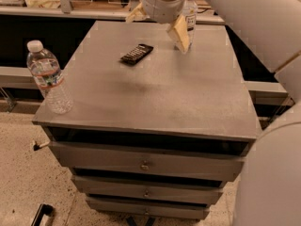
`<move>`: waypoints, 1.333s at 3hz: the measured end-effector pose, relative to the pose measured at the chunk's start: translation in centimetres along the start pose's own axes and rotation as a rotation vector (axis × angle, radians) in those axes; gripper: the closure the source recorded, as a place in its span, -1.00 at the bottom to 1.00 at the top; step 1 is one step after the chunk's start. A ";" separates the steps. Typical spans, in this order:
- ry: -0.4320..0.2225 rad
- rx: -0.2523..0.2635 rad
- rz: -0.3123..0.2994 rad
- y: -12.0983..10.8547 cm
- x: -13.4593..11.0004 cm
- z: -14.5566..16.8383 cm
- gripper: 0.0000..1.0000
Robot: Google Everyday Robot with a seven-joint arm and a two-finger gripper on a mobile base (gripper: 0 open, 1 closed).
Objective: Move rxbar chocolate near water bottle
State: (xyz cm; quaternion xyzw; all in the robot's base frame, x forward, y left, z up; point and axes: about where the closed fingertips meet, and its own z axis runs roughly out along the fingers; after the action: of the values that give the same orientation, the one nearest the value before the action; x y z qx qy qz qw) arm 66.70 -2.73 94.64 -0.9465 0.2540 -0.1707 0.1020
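Observation:
The rxbar chocolate's far end [144, 49] is the one away from the water bottle. My gripper goes there next and closes.
The rxbar chocolate [136, 53], a flat black wrapper with pale print, lies on the back middle of the grey cabinet top [160, 98]. The water bottle [48, 77], clear with a white cap and a red-and-white label, stands upright at the front left corner. My gripper [156, 33] hangs above the back of the top, just right of and behind the bar, not touching it. It is open and empty, with its pale fingers [180, 33] spread wide.
A slimmer clear bottle [191, 14] stands at the back right, partly hidden behind my gripper. The cabinet has several drawers [146, 164] below. A shelf with items runs behind it. My arm [263, 27] fills the right side.

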 end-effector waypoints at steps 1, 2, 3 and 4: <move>-0.013 -0.015 -0.020 -3.2 -0.5 2.3 -1.00; -0.068 -0.039 0.035 -6.7 0.0 6.2 -1.00; -0.088 -0.042 0.098 -8.5 1.6 9.3 -1.00; -0.089 -0.041 0.139 -9.0 2.7 11.0 -1.00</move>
State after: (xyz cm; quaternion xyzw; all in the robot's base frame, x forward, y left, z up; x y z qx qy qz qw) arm 77.01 4.73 87.75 -0.9352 0.3176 -0.1156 0.1057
